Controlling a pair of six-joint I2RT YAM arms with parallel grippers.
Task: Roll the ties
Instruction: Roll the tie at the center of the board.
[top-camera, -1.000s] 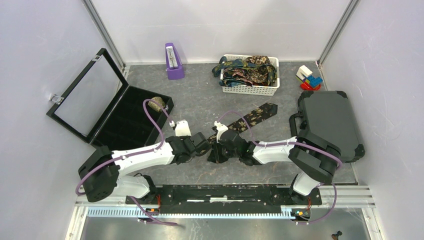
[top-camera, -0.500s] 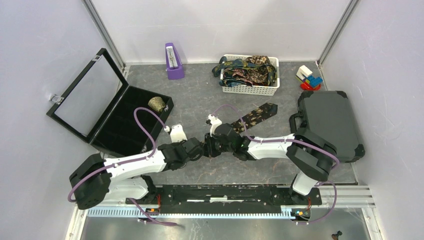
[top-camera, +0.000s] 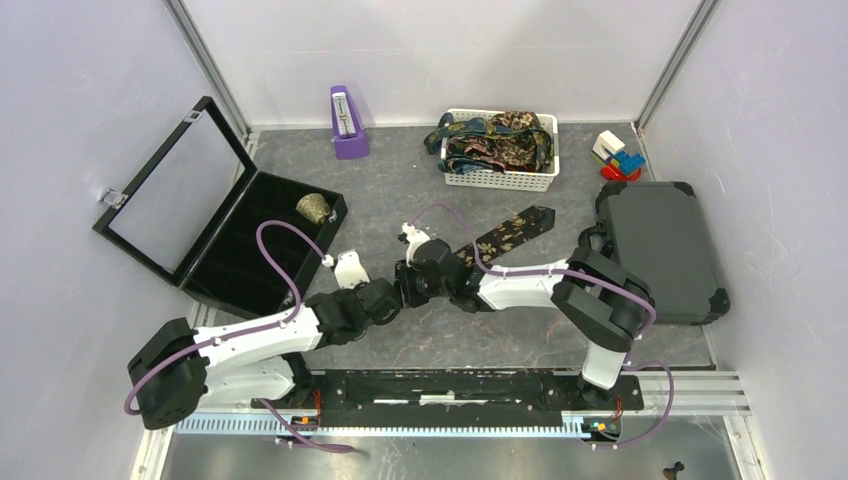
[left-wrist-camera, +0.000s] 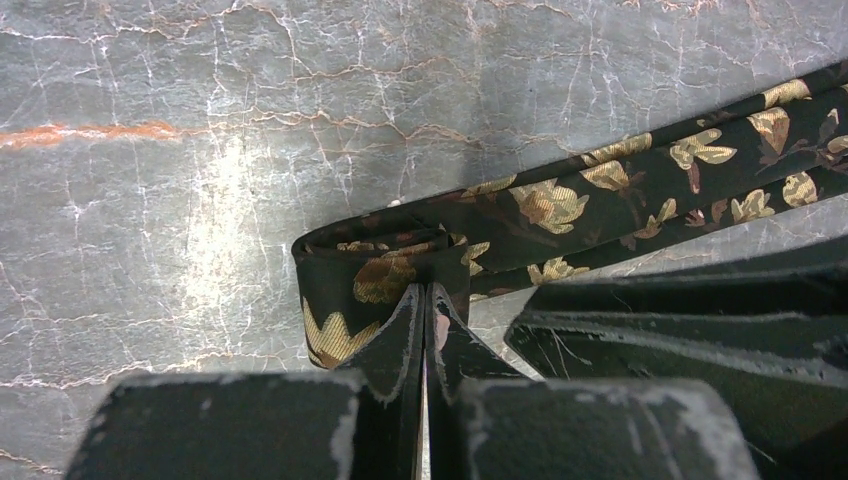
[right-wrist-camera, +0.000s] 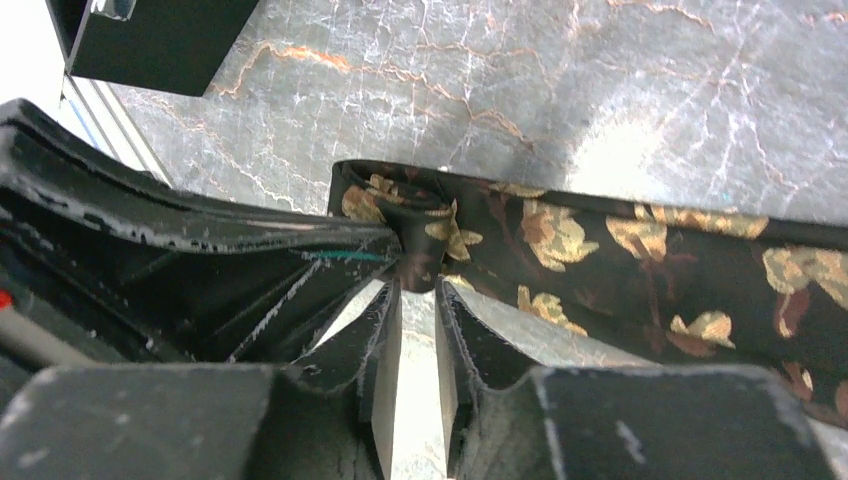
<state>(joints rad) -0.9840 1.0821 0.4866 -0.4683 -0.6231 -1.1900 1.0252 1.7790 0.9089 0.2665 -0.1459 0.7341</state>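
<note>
The robot's left gripper is shut on the roll's inner side, so the right gripper will hold the roll steady while the left gripper opens and takes the roll's outer fold (left-wrist-camera: 325, 305).
A dark tie (top-camera: 512, 228) with a gold floral print lies slantwise on the table, its near end folded into a small roll (left-wrist-camera: 372, 268). My left gripper (left-wrist-camera: 426, 292) is shut on that rolled end, pinching the fabric between its fingertips. My right gripper (right-wrist-camera: 422, 285) meets the same roll (right-wrist-camera: 400, 205) from the other side, jaws a little apart, with the fold right at its tips. In the top view the left gripper (top-camera: 397, 294) and the right gripper (top-camera: 409, 282) sit nose to nose. More ties (top-camera: 495, 140) fill a white basket (top-camera: 500, 181).
An open black display case (top-camera: 240, 262) at the left holds one rolled tie (top-camera: 314, 208). A black hard case (top-camera: 660, 245) lies at the right, next to toy blocks (top-camera: 618, 158). A purple metronome (top-camera: 347, 125) stands at the back.
The right gripper has shifted left and a little farther from the bases, while the left gripper has also shifted left, a little nearer the bases. The right jaws have parted slightly. The left jaws stayed shut.
</note>
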